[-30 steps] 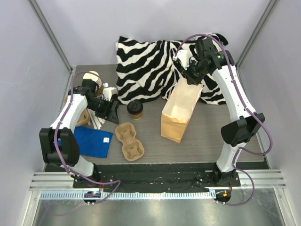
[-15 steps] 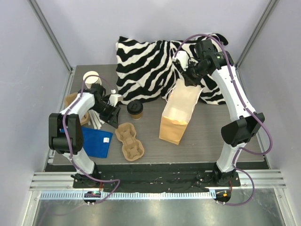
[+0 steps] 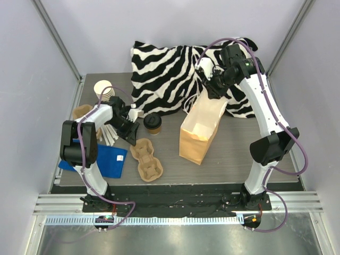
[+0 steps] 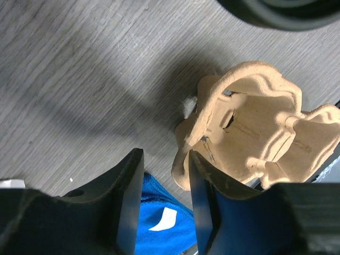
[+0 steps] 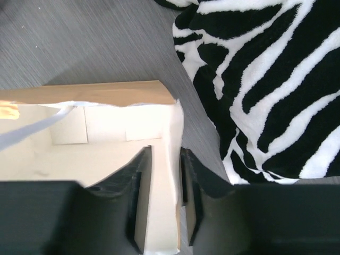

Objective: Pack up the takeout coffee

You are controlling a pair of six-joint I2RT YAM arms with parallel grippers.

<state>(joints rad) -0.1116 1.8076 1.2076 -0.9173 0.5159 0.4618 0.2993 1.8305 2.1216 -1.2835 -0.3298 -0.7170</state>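
Note:
The paper bag's opening sits crooked, so the robot's right gripper needs to pinch the bag's rim (image 5: 175,133) firmly and twist it straight before the left gripper brings the cup carrier.
The takeout coffee (image 3: 153,123), a brown cup with a black lid, stands upright on the table; its lid shows at the top edge of the left wrist view (image 4: 279,10). My left gripper (image 3: 132,136) is just left of the cup, over the far end of the cardboard cup carrier (image 3: 147,159). Its jaws (image 4: 166,159) are open and empty, and the carrier's rim (image 4: 249,133) lies by the right finger. My right gripper (image 3: 212,91) is opening at the top rim of the open brown paper bag (image 3: 198,135), with the bag's wall (image 5: 171,159) between the fingers (image 5: 166,154).
A zebra-striped cushion (image 3: 170,74) fills the back of the table behind the bag. A stack of lidless paper cups (image 3: 104,90) stands at the back left. A blue cloth (image 3: 109,159) lies at the front left, and white packets (image 3: 109,135) lie beside it.
My left gripper has moved down to the carrier next to the coffee. The right gripper has pulled the bag's top slightly left.

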